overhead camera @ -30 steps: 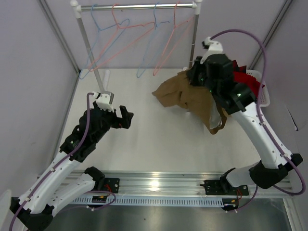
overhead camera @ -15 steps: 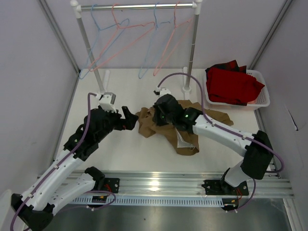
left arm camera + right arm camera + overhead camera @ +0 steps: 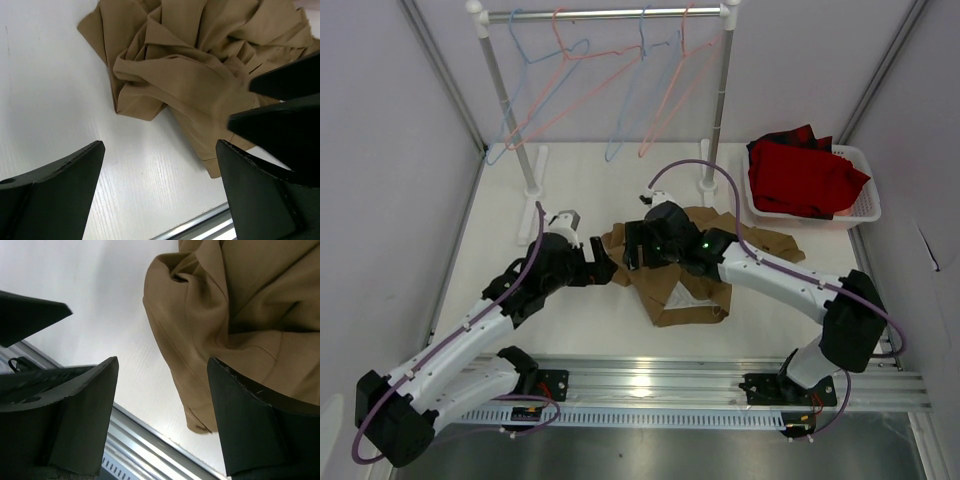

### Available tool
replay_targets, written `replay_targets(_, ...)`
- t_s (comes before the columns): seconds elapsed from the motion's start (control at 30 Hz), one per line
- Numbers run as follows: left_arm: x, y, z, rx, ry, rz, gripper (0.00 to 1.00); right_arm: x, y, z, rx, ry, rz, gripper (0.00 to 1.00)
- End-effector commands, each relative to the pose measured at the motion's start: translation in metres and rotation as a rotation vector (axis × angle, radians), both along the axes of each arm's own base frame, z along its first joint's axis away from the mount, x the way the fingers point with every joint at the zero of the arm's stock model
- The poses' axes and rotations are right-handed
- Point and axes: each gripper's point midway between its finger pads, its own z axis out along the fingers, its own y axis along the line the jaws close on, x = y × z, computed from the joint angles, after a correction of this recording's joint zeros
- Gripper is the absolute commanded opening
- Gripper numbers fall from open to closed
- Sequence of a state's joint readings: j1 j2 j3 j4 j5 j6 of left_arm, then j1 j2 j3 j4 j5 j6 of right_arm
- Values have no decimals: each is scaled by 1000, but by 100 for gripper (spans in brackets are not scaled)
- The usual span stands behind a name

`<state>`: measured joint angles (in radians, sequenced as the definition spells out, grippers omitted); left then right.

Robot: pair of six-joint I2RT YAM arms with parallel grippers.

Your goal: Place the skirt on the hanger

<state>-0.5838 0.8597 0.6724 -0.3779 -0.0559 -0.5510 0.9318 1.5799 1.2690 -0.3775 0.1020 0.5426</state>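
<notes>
The tan-brown skirt's fold (image 3: 668, 293) beside the exposed white lining, on the side nearer my left gripper, should be gripped next by my left gripper.
The tan-brown skirt (image 3: 692, 290) lies crumpled on the white table, in the middle. My right gripper (image 3: 632, 247) hovers over its left edge, open, with no cloth between its fingers. In the right wrist view (image 3: 162, 362) the skirt (image 3: 240, 305) lies on the table beyond the right finger. My left gripper (image 3: 603, 265) is open just left of the skirt, facing the right one; in its wrist view (image 3: 160, 150) bare table shows between the fingers and the skirt (image 3: 200, 65) lies ahead. A salmon-pink hanger (image 3: 665, 105) hangs on the rail at the back.
Light blue wire hangers (image 3: 525, 90) and another pink one share the rail between two white posts (image 3: 716, 110). A white basket (image 3: 865, 210) at the back right holds a red garment (image 3: 805, 175). A metal rail (image 3: 650, 380) runs along the near table edge.
The right arm swung the skirt from beside the basket down to the table's middle and opened its jaws, letting go. The left gripper moved down, close to the skirt's left edge.
</notes>
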Motion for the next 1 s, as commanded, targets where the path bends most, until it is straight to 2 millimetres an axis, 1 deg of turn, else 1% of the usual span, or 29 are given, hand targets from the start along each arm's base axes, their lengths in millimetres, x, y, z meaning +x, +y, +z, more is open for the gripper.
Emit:
replay_targets(0.0, -3, -12, -7, -31, 22, -18, 99, -3, -20, 38, 59, -63, -55, 77)
replay_targets(0.07, -9, -17, -13, -18, 28, -44, 99, -8, -33, 40, 44, -63, -85, 77)
replay_targets(0.1, -13, -21, -14, -1, 23, -64, 99, -8, -47, 45, 40, -78, -135, 77)
replay_targets(0.13, -16, -23, -16, 19, 25, -71, 99, -11, -62, 39, 1, -60, -167, 76)
replay_targets(0.17, -16, -26, -15, 39, 16, -84, 99, -9, -75, 37, -22, -66, -215, 75)
replay_targets(0.2, -19, -32, -11, 63, -3, -99, 99, -18, -92, 28, -50, -40, -248, 73)
replay_targets(0.23, -21, -34, -16, 95, -3, -108, 100, -18, -104, 22, -63, -30, -279, 69)
replay_targets(0.3, -21, -41, -16, 148, -8, -123, 99, -24, -121, 10, -78, -2, -322, 64)
replay_targets(0.33, -23, -45, -17, 193, -27, -133, 99, -31, -135, -3, -89, 27, -352, 58)
replay_targets(0.37, -23, -48, -22, 238, -17, -138, 99, -35, -143, -9, -100, 33, -370, 57)
replay_targets(0.4, -28, -58, -19, 261, -32, -169, 99, -40, -151, -16, -116, 48, -387, 57)
replay_targets(0.43, -24, -60, -14, 297, -59, -156, 98, -47, -160, -23, -117, 64, -410, 56)
replay_targets(0.47, -26, -62, -19, 338, -57, -165, 98, -50, -166, -28, -124, 69, -429, 55)
replay_targets(0.5, -29, -75, -18, 369, -65, -193, 98, -55, -172, -33, -136, 80, -438, 55)
replay_targets(0.57, -27, -78, -21, 442, -84, -183, 98, -62, -181, -43, -140, 99, -461, 54)
replay_targets(0.6, -29, -89, -20, 472, -91, -203, 99, -64, -185, -47, -143, 104, -469, 54)
replay_targets(0.63, -27, -90, -19, 509, -113, -198, 99, -66, -187, -48, -139, 106, -479, 54)
replay_targets(0.67, -26, -92, -19, 533, -120, -200, 99, -69, -191, -54, -153, 114, -486, 54)
replay_targets(0.7, -26, -98, -22, 571, -117, -211, 99, -71, -195, -57, -164, 118, -494, 54)
replay_targets(0.73, -23, -103, -16, 584, -131, -214, 99, -71, -197, -59, -171, 118, -502, 54)
replay_targets(0.77, -21, -102, -18, 614, -137, -210, 99, -73, -200, -63, -176, 124, -511, 54)
replay_targets(0.8, -18, -104, -14, 637, -141, -207, 99, -74, -201, -66, -181, 130, -514, 54)
replay_targets(0.83, -14, -108, -14, 671, -147, -211, 99, -74, -202, -68, -185, 131, -518, 54)
replay_targets(0.87, -9, -111, -8, 689, -164, -201, 99, -76, -203, -70, -185, 134, -521, 54)
replay_targets(0.9, -8, -111, -8, 719, -172, -218, 99, -77, -204, -72, -186, 137, -523, 54)
replay_targets(0.93, -5, -117, -4, 727, -180, -224, 99, -77, -205, -72, -184, 135, -526, 53)
replay_targets(0.97, -5, -119, -4, 744, -190, -234, 99, -78, -206, -72, -180, 135, -528, 54)
